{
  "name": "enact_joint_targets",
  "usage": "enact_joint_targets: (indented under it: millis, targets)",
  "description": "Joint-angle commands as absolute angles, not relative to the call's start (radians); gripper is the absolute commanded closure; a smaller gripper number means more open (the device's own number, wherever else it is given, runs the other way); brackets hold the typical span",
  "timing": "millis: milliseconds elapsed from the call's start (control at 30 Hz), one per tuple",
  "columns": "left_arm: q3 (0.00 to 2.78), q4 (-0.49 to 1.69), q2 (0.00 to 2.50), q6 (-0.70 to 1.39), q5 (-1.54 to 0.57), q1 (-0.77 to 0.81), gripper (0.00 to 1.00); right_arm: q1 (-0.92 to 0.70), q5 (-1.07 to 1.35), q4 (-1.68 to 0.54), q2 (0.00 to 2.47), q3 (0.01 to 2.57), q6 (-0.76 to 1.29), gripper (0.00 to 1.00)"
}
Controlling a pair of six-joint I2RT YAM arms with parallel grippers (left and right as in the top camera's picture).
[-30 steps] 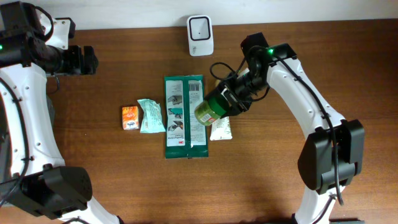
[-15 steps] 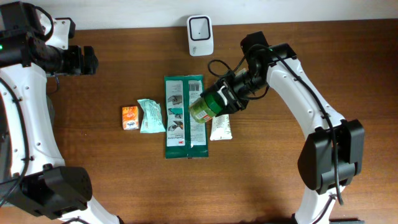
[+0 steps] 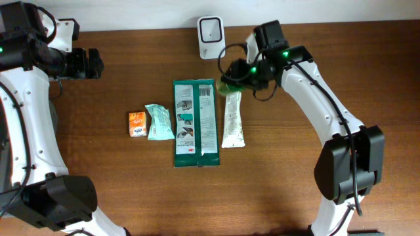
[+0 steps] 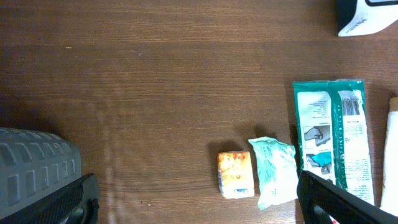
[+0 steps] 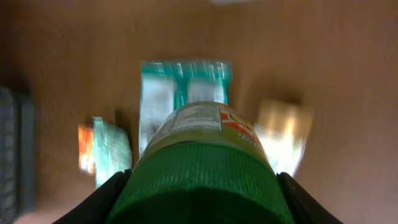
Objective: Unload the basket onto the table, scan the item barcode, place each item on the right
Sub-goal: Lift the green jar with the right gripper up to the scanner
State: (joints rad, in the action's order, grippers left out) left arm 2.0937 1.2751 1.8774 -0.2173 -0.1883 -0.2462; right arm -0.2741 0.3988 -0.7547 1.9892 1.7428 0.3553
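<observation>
Next, my right gripper lets go of the jar on the bare wood (image 3: 349, 119) under its own white forearm, near the elbow.
My right gripper (image 3: 240, 73) is shut on a jar with a green ribbed lid (image 5: 202, 177) and a yellow-green label. It holds the jar in the air just right of and in front of the white barcode scanner (image 3: 210, 37) at the table's back edge. From overhead only a green bit of the jar (image 3: 229, 81) shows under the wrist. In the blurred right wrist view the lid fills the space between both fingers. My left gripper (image 3: 90, 63) hangs open and empty at the far left, and in its wrist view the black fingertips (image 4: 326, 199) frame wood, an orange box and a teal pouch.
In a row mid-table lie a small orange box (image 3: 137, 124), a crumpled teal pouch (image 3: 159, 122), a long green wipes pack (image 3: 195, 122) with a barcode at its far end, and a white tube with a tan cap (image 3: 233, 119). A grey block (image 4: 34, 165) shows in the left wrist view.
My right arm has carried the jar away from above the packs, back towards the scanner, uncovering the white tube. The left arm has not moved.
</observation>
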Motion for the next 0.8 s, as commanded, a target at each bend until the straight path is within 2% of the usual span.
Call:
enact_joint_targets:
  millis: [0,167,233,300,500,600,667,767]
  targets:
    - [2.101,1.274,1.866,-0.23,-0.202,-0.246,0.01,-0.282,0.261,-0.601,1.988,1.765,0.266,0.62]
    - [2.101,1.274,1.866,-0.23,-0.202,-0.246,0.01,-0.327,0.033,-0.322,1.988,1.765,0.266,0.62]
    - [2.101,1.274,1.866,-0.23,-0.202,-0.246,0.01,-0.35,-0.048,-0.208,1.989,1.765,0.266,0.66]
    - [2.101,1.274,1.866,-0.23,-0.202,-0.246,0.01,-0.368,-0.077,-0.094,1.999,1.765,0.266,0.7]
    - [2.101,1.274,1.866,-0.23,-0.202,-0.246,0.01,-0.382,-0.076,0.211,2.098,1.765,0.269,0.7]
    - [2.101,1.274,1.866,-0.23,-0.202,-0.246,0.01,-0.382,-0.076,0.325,2.167,1.765,0.265,0.69]
    - [2.101,1.274,1.866,-0.23,-0.202,-0.246,0.01,-0.382,-0.077,0.402,2.218,1.765,0.255,0.62]
    - [2.101,1.274,1.866,-0.23,-0.202,-0.246,0.01,-0.382,-0.076,0.487,2.281,1.765,0.191,0.6]
